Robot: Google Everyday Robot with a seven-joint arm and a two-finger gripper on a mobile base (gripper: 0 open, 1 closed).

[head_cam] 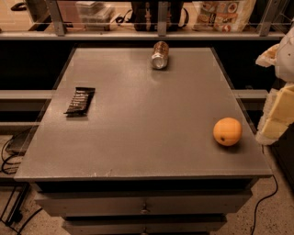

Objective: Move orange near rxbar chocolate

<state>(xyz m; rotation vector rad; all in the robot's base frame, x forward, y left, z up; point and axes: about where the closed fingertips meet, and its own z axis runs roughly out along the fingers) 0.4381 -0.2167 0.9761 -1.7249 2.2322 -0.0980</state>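
Next, the gripper grips the middle of the orange (228,131) to move it near the rxbar chocolate.
The orange (227,131) is a round bright-orange fruit with a small dark dimple. It sits on the grey table (147,137) near the right edge, towards the front. The rxbar chocolate (80,101) is a flat black wrapper with white text, lying near the table's left edge about halfway back. The two are far apart, across the table's width. My gripper (274,117) shows as pale white and yellowish parts at the right edge of the view, just right of the orange and off the table's side, partly cut off by the frame.
A metallic drink can (160,55) lies on its side at the back middle of the table. A shelf with bags and boxes (220,13) runs behind the table. Drawers (144,206) sit below the front edge. Cables lie on the floor on both sides.
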